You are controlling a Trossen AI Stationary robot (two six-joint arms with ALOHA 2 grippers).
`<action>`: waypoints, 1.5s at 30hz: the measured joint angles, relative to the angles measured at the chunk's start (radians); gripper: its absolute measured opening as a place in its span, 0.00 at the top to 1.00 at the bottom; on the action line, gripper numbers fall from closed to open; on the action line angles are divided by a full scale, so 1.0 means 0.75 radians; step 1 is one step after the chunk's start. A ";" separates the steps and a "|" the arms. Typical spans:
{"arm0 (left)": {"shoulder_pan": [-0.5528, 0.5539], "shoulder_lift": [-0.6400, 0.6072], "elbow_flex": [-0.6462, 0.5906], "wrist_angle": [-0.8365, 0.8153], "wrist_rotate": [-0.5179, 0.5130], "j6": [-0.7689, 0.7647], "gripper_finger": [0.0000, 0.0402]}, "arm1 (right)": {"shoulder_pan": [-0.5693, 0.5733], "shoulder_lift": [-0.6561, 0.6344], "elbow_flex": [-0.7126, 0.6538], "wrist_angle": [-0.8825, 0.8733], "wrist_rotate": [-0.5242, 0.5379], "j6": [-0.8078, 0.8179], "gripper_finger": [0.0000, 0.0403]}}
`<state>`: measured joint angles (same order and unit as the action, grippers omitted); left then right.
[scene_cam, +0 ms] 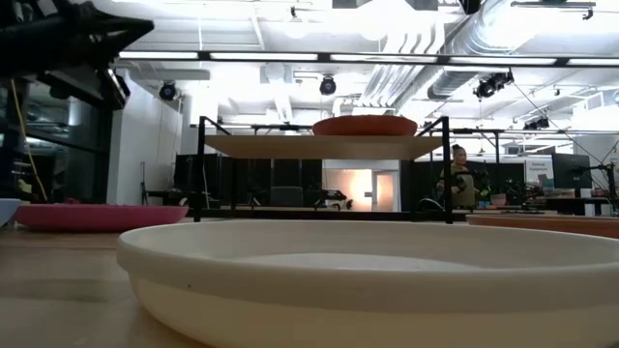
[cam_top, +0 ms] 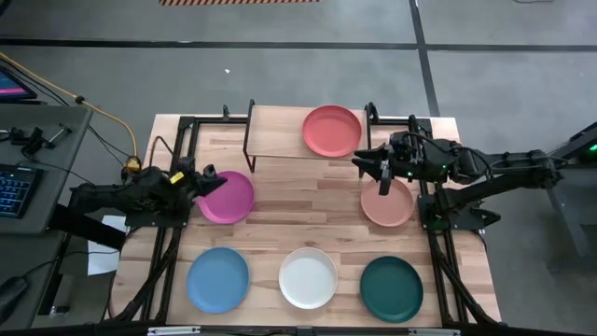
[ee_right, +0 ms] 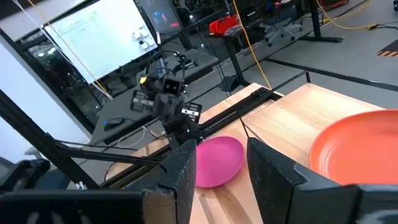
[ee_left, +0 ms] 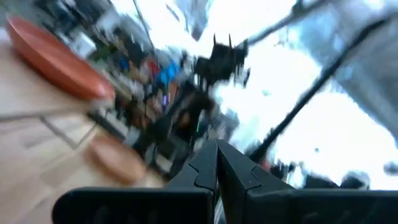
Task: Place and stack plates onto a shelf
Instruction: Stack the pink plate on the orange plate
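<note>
I need to next close my left gripper on the magenta plate's near rim [cam_top: 226, 222], on the side facing the light blue plate.
The shelf [cam_top: 280, 133] stands at the table's far edge, and the red plate [cam_top: 331, 131] lies on its right half. The magenta plate [cam_top: 229, 198] lies flat on the table's left side and the salmon plate [cam_top: 388, 204] on its right. The light blue [cam_top: 217, 279], white [cam_top: 309, 277] and dark green [cam_top: 392, 289] plates lie in a row along the near edge. My left gripper [cam_top: 211, 175] is shut and hangs above the magenta plate's far-left rim, raised off the table. My right gripper [ee_right: 221, 171] is open and empty, over the salmon plate's far-left rim [cam_top: 371, 168].
Black frame rails [cam_top: 177, 224] run along both sides of the table. The shelf's left half [cam_top: 275, 131] is bare wood. A desk with a keyboard [cam_top: 14, 187] stands left of the table. A person [scene_cam: 455, 179] is far behind the shelf in the room.
</note>
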<state>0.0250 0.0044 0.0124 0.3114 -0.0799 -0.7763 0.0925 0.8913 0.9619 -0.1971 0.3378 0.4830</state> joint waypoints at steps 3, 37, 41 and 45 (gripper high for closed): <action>0.000 0.000 0.001 0.058 -0.103 -0.123 1.00 | 0.000 0.000 0.000 0.001 -0.001 0.016 0.69; -0.285 1.343 1.088 -1.688 0.036 0.140 0.59 | 0.000 0.001 0.000 -0.039 0.000 -0.087 0.69; -0.324 1.500 1.032 -1.693 0.003 0.081 0.59 | -0.001 0.001 0.000 -0.068 -0.001 -0.087 0.69; -0.327 1.647 1.022 -1.698 -0.015 -0.023 0.59 | -0.001 0.001 0.000 -0.075 -0.001 -0.083 0.69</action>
<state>-0.2203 1.2394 0.7788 -0.9623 -0.0910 -0.7937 0.0921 0.8917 0.9619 -0.2531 0.3374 0.4206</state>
